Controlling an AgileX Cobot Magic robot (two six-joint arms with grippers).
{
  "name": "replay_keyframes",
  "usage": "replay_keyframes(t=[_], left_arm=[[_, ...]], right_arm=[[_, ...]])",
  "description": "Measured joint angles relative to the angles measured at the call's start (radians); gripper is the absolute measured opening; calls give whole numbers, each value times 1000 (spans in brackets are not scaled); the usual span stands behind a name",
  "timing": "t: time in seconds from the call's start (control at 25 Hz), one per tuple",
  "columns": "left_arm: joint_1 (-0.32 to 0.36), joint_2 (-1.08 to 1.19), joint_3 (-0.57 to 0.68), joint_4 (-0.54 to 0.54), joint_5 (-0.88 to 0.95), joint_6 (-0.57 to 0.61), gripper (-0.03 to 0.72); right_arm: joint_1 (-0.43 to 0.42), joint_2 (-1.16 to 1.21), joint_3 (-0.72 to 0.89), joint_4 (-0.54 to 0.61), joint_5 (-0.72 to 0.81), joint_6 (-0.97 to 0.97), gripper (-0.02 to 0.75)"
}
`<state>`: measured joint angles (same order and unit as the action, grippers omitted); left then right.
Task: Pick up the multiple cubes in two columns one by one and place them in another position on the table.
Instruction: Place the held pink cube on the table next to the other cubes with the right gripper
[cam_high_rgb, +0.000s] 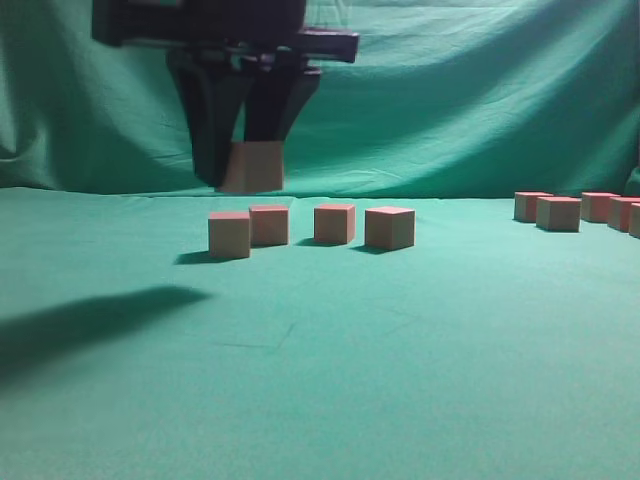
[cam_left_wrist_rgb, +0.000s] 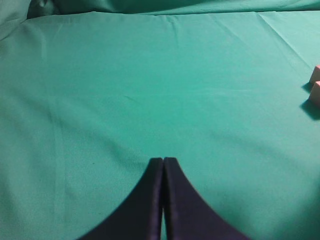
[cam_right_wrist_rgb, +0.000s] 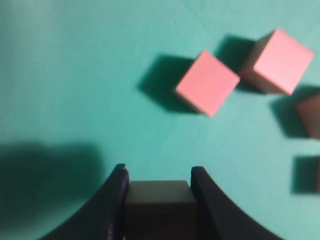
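Note:
My right gripper has a cube to place. It will let go of that cube on the green table (cam_high_rgb: 254, 256) (cam_right_wrist_rgb: 188, 142), just in front of the nearest cube of the loose row.
My right gripper (cam_high_rgb: 247, 178) hangs above the green table (cam_high_rgb: 320, 380), shut on one cube (cam_high_rgb: 256, 165). In the right wrist view that cube (cam_right_wrist_rgb: 160, 200) sits squarely between the dark fingers (cam_right_wrist_rgb: 116, 190) of the right gripper (cam_right_wrist_rgb: 158, 172). Under and beside it, several cubes stand in a loose row: (cam_high_rgb: 229, 234), (cam_high_rgb: 269, 224), (cam_high_rgb: 334, 223), (cam_high_rgb: 389, 227). Two pink tops (cam_right_wrist_rgb: 207, 82), (cam_right_wrist_rgb: 274, 61) show from above. Another group of cubes (cam_high_rgb: 558, 213) stands at the far right. My left gripper (cam_left_wrist_rgb: 163, 161) is shut over bare cloth, holding nothing.
A wrinkled green backdrop (cam_high_rgb: 450, 90) hangs behind the table. A long shadow (cam_high_rgb: 90, 320) lies on the cloth at the left. Two cube corners (cam_left_wrist_rgb: 315, 85) peek in at the right edge of the left wrist view.

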<state>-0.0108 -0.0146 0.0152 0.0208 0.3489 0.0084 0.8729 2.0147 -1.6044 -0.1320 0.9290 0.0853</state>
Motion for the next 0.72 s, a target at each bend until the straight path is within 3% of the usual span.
replay_keyframes(t=[0.28, 0.72], left_arm=[[0, 0, 0, 0, 0, -2, 0], [0, 0, 0, 0, 0, -2, 0]], right_arm=[[-33, 112, -99, -2, 20, 24, 266], [-49, 156, -112, 3, 14, 38, 266]])
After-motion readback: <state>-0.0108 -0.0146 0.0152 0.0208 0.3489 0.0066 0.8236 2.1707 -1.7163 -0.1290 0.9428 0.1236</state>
